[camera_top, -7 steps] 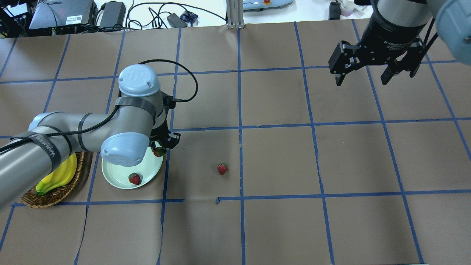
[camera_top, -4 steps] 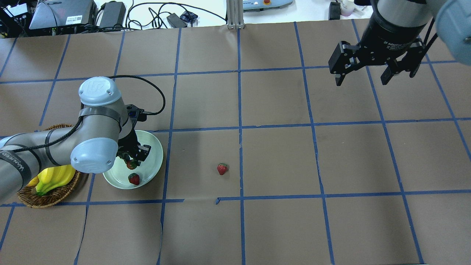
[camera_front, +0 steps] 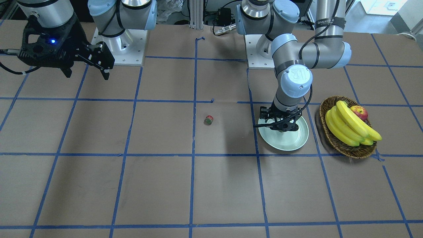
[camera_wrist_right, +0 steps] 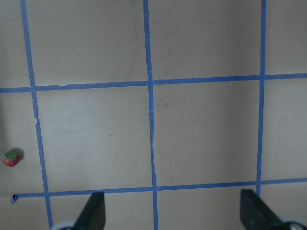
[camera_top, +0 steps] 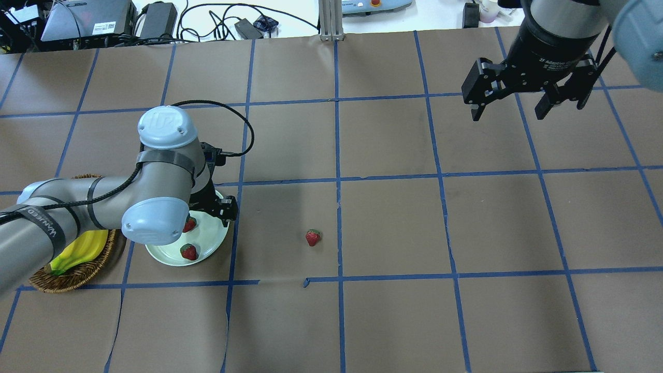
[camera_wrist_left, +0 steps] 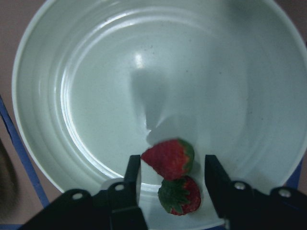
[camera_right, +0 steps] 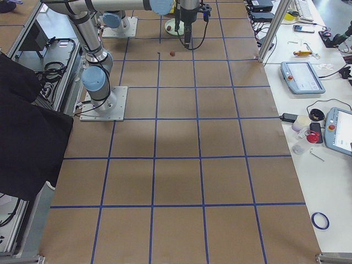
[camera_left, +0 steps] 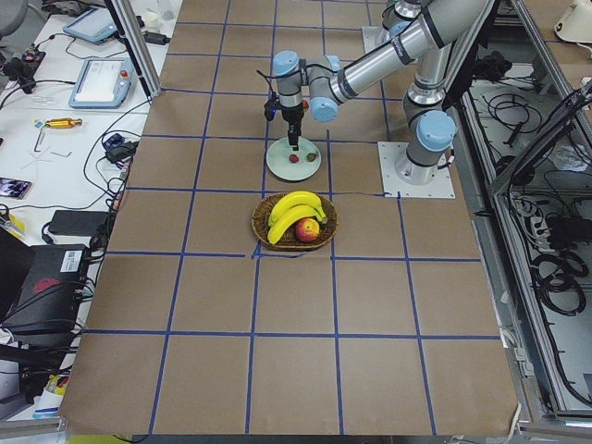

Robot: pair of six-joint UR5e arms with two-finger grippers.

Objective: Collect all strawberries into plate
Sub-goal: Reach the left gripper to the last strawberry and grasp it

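Observation:
I should close my left gripper around the middle of the lone strawberry (camera_front: 209, 119) on the table, because the other strawberries are on the plate.
The pale green plate (camera_top: 212, 246) holds two strawberries (camera_top: 189, 225) (camera_top: 189, 252). In the top view they lie a little apart (camera_wrist_left: 169, 158) (camera_wrist_left: 181, 196) on the plate (camera_wrist_left: 96, 72). My left gripper (camera_top: 210, 215) hangs just above them, open, its fingers (camera_wrist_left: 132, 175) on either side of the upper berry with a gap. A third strawberry (camera_top: 313, 237) lies on the table right of the plate, also seen from the front (camera_front: 209, 119) and by the right wrist (camera_wrist_right: 11, 157). My right gripper (camera_top: 510, 106) is open and empty, high at the far right.
A wicker basket (camera_top: 77, 274) with bananas (camera_top: 83, 248) and an apple (camera_front: 359, 111) stands just left of the plate, under my left arm. Brown paper with blue tape lines covers the table. Cables and devices lie beyond the far edge.
My left gripper carried a strawberry over the plate, let it go beside the first berry, and has shifted slightly right. The right arm has not moved.

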